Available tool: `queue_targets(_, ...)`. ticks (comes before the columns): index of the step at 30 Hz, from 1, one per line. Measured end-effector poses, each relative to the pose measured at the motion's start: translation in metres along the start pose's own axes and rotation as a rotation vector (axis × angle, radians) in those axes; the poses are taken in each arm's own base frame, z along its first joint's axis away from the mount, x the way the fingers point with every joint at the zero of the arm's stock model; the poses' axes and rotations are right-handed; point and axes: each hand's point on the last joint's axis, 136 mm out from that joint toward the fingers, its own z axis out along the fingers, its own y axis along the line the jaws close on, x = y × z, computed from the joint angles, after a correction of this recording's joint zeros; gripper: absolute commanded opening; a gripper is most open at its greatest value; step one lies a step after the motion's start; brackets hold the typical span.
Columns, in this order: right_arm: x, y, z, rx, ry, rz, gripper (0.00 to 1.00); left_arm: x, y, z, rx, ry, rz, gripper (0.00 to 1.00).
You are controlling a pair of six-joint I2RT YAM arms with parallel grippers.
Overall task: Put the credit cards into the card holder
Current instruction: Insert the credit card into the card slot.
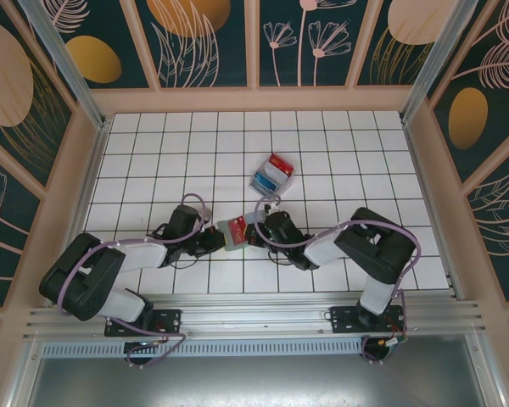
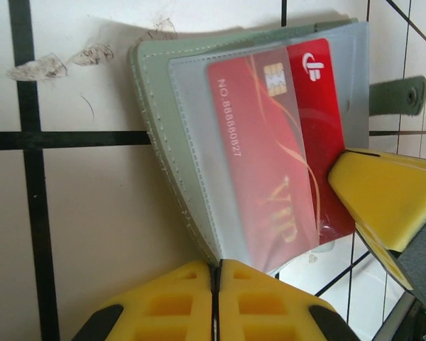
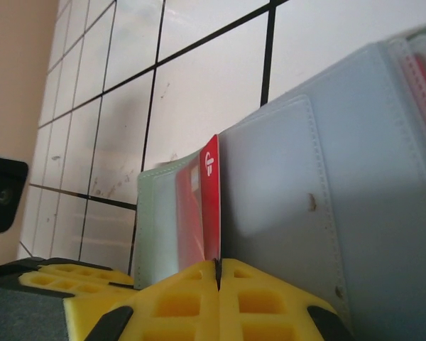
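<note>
My left gripper holds just the tip of the card holder's corner. It should steady the holder (image 2: pixel 201 237) while the red card goes in, then open and let go.
The grey-green card holder (image 1: pixel 235 231) lies open on the white tiles between my two grippers. My left gripper (image 2: pixel 217 264) is shut on the card holder's (image 2: pixel 156 92) stitched edge. A red credit card (image 2: pixel 270 142) marked VIP sits partly inside a clear sleeve, one long side sticking out. My right gripper (image 3: pixel 218 263) is shut on that red card's (image 3: pixel 211 199) near edge, with the holder's clear sleeves (image 3: pixel 284 192) to its right. In the top view the left gripper (image 1: pixel 220 242) and right gripper (image 1: pixel 254 233) meet at the holder. More red and blue credit cards (image 1: pixel 271 172) lie farther back.
A small clear tray (image 1: pixel 287 181) holds the spare cards just beyond the grippers. The holder's strap with a snap (image 2: pixel 397 96) sticks out to the right. Wooden walls (image 1: pixel 93 170) fence the tiled table on three sides.
</note>
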Motion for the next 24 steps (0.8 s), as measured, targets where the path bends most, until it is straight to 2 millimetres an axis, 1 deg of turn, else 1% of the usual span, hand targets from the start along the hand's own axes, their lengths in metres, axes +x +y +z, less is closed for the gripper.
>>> queue_targets(6, 0.002, 0.004, 0.014, 0.019, 0.039, -0.029, 0.0, -0.003, 0.004, 0.0, -0.019, -0.015, -0.003, 0.1)
queue_targets(11, 0.004, 0.005, 0.017, 0.039, 0.069, -0.07, 0.01, -0.002, 0.007, 0.001, -0.031, -0.015, -0.007, 0.13)
queue_targets(13, 0.005, 0.007, 0.019, 0.045, 0.084, -0.087, 0.05, -0.001, 0.008, 0.002, -0.035, -0.011, -0.011, 0.14)
queue_targets(16, 0.006, 0.008, 0.019, 0.057, 0.099, -0.116, 0.16, -0.002, 0.007, 0.002, -0.034, -0.011, -0.013, 0.15)
queue_targets(17, 0.007, 0.008, 0.019, 0.061, 0.103, -0.126, 0.21, -0.003, 0.007, 0.002, -0.034, -0.014, -0.012, 0.16)
queue_targets(18, 0.008, 0.009, 0.018, 0.061, 0.107, -0.136, 0.25, -0.003, 0.007, 0.001, -0.034, -0.016, -0.014, 0.2)
queue_targets(19, 0.009, 0.01, 0.017, 0.059, 0.112, -0.15, 0.28, -0.003, 0.006, 0.0, -0.033, -0.019, -0.016, 0.22)
queue_targets(22, 0.013, 0.016, 0.012, 0.063, 0.133, -0.189, 0.31, -0.007, -0.001, -0.006, -0.025, -0.047, -0.01, 0.3)
queue_targets(24, 0.013, 0.017, 0.009, 0.075, 0.145, -0.213, 0.32, -0.013, -0.008, -0.014, -0.018, -0.085, 0.002, 0.34)
